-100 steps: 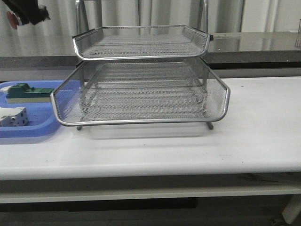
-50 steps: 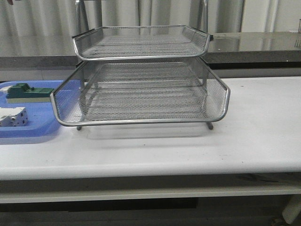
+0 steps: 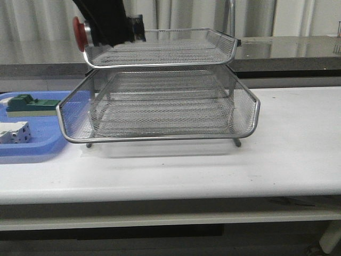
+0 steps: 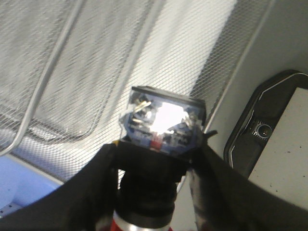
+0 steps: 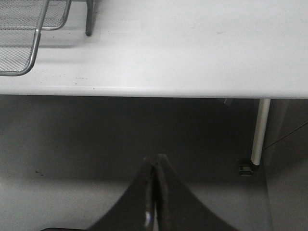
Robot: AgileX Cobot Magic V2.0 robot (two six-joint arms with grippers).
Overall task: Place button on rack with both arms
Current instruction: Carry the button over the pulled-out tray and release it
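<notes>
The robot's left gripper will release the button near the middle of the rack's lower mesh level (image 3: pixel 152 102).
The silver wire-mesh rack (image 3: pixel 160 106) stands on the white table. My left gripper (image 3: pixel 109 29) is at the rack's upper left corner, just above the top tier's rim, shut on the button. The button's red head (image 3: pixel 79 33) points left in the front view. In the left wrist view the button (image 4: pixel 161 144) sits between my fingers (image 4: pixel 91 192), its blue rear end (image 4: pixel 163 122) toward the mesh tray (image 4: pixel 96 62). My right gripper (image 5: pixel 155 166) is shut and empty, up above the table's front edge; it does not show in the front view.
A flat blue tray (image 3: pixel 32 144) lies left of the rack with a green block (image 3: pixel 29 104) and a white blocky switch (image 3: pixel 15 132). A rack leg (image 5: pixel 89 19) and the table's front edge (image 5: pixel 144 91) show in the right wrist view. A dark device (image 4: pixel 269 125) shows at the right of the left wrist view.
My left arm, at the top left edge of the front view half a second ago, has come down and right to the rack's top tier with the button. The rack and tray have not moved.
</notes>
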